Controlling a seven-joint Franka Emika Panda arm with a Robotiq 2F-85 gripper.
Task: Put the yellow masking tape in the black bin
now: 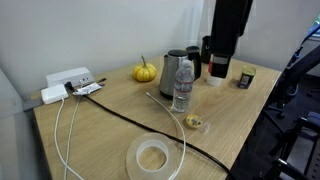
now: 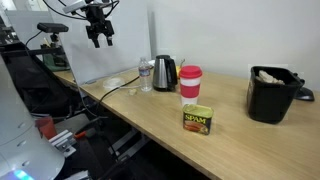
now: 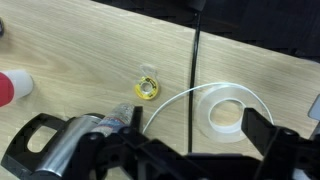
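The yellow masking tape is next, and my gripper will go down and close on the ring's side [image 1: 197, 123] [image 3: 149, 82] beside its clear loose end.
The yellow masking tape [image 1: 194, 122] is a small yellow ring lying flat on the wooden table next to the water bottle [image 1: 183, 85]. In the wrist view the tape [image 3: 147, 88] lies left of a black cable [image 3: 195, 60]. My gripper [image 2: 97, 40] hangs high above the table end far from the black bin [image 2: 272, 92]. In the wrist view its fingers [image 3: 195, 122] are spread wide and empty, well above the table. I can just make out the yellow tape, small and pale, left of the water bottle in the exterior view that shows the bin.
A large translucent tape roll [image 3: 225, 110] lies right of the cable, also in an exterior view [image 1: 154, 157]. A kettle [image 2: 165, 72], a red cup [image 2: 190, 85] and a Spam can [image 2: 197, 120] stand between me and the bin. A mini pumpkin [image 1: 145, 72] and power strip [image 1: 68, 82] sit at the table's side.
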